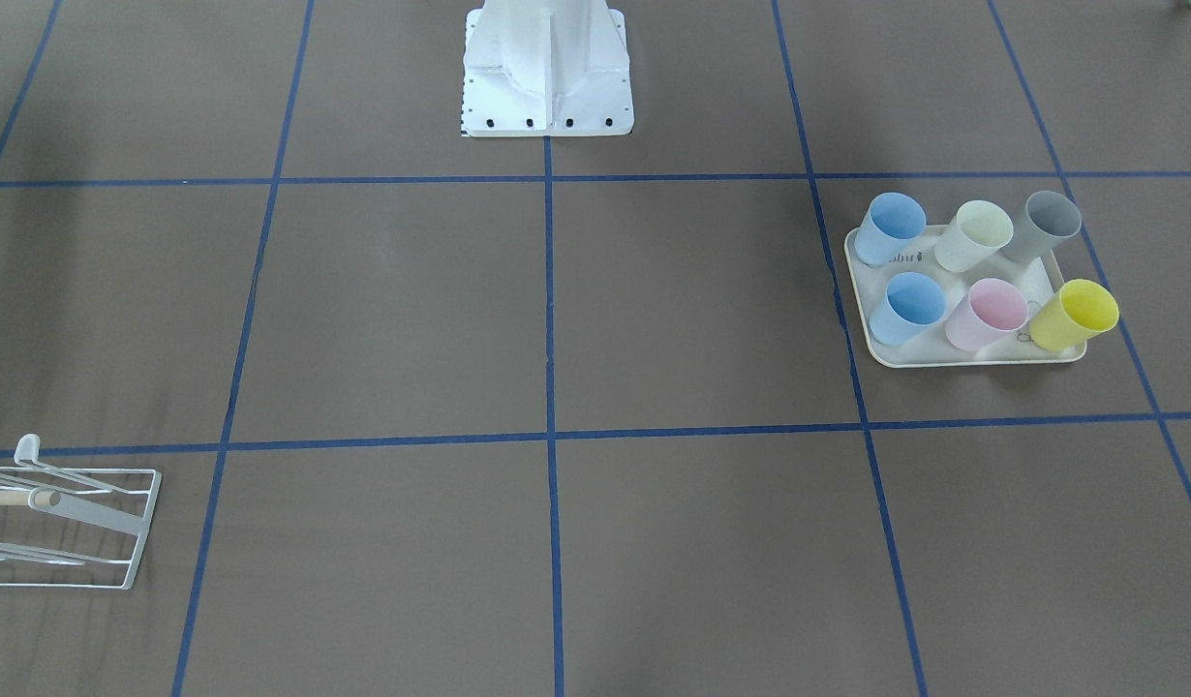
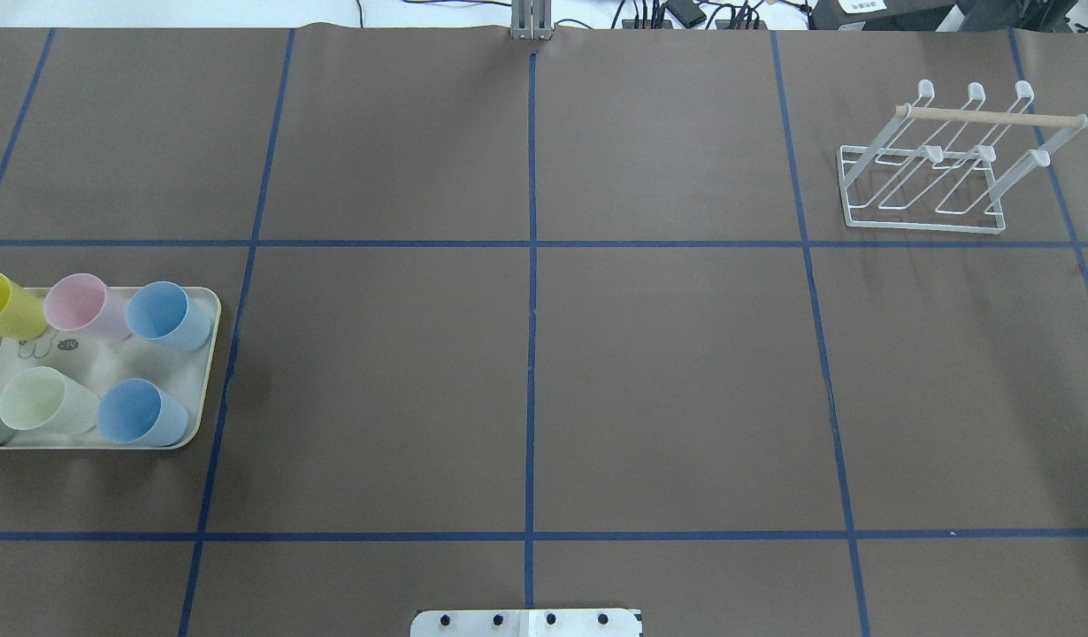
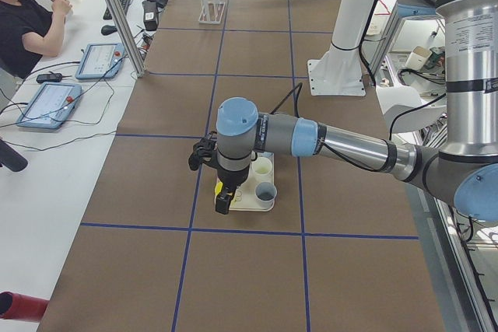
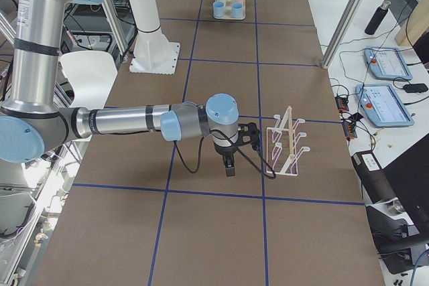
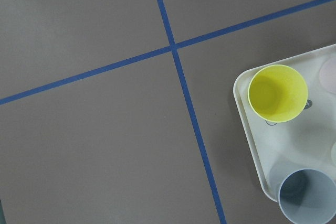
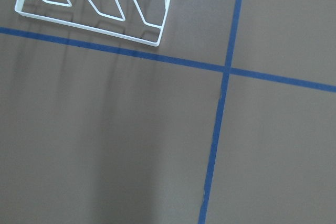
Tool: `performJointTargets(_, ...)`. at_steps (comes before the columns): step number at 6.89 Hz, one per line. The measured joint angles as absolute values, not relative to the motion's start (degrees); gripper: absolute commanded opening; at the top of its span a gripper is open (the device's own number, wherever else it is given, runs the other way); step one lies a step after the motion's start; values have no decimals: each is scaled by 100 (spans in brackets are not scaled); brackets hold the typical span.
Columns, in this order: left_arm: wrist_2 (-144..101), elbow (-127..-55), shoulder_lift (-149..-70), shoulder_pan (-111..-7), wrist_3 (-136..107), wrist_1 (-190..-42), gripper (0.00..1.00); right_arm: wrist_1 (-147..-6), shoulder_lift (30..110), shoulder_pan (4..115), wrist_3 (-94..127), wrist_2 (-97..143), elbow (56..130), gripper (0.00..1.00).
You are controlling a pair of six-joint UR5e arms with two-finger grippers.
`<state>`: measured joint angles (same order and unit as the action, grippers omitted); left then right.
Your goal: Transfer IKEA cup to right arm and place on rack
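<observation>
Next, I move my left gripper to the yellow cup and grab the yellow cup's rim (image 1: 1115, 312) (image 5: 250, 95) on the side away from the pink cup.
Several IKEA cups stand upright on a cream tray (image 2: 203, 367): two blue (image 2: 168, 316), pink (image 2: 84, 305), yellow (image 5: 277, 93), pale green (image 2: 44, 400) and grey (image 5: 307, 195). The white wire rack (image 2: 942, 164) with a wooden dowel stands far across the table and holds nothing; its corner shows in the right wrist view (image 6: 94, 9). My left gripper (image 3: 223, 200) hangs over the tray's outer end near the yellow cup; I cannot tell if it is open or shut. My right gripper (image 4: 230, 164) hovers above the table beside the rack (image 4: 287, 142); I cannot tell its state.
The white robot pedestal (image 1: 547, 73) stands at the table's middle edge. Blue tape lines grid the brown table. An operator (image 3: 23, 21) sits at a side bench with tablets (image 3: 50, 103) and cables.
</observation>
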<state>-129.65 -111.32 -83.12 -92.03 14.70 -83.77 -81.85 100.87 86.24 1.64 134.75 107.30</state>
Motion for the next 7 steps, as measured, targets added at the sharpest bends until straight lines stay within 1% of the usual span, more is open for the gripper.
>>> performJointTargets(2, -12960, -10991, -8547, -9202, 1470, -9122, 100, -7820, 9717, 8452, 281, 13763, 10693, 100)
performJointTargets(4, -13011, -10419, -8741, -9202, 1459, -9897, 100, -7654, 9358, 8237, 481, 13913, 10608, 99)
performJointTargets(5, -13117, -10139, -8849, -9202, 1463, -10142, 100, -7254, 9253, 8051, 539, 13908, 10558, 99)
performJointTargets(7, -13400, -9961, -8916, -9200, 1464, -10382, 100, -6575, 8702, 7260, 1088, 13859, 10511, 98)
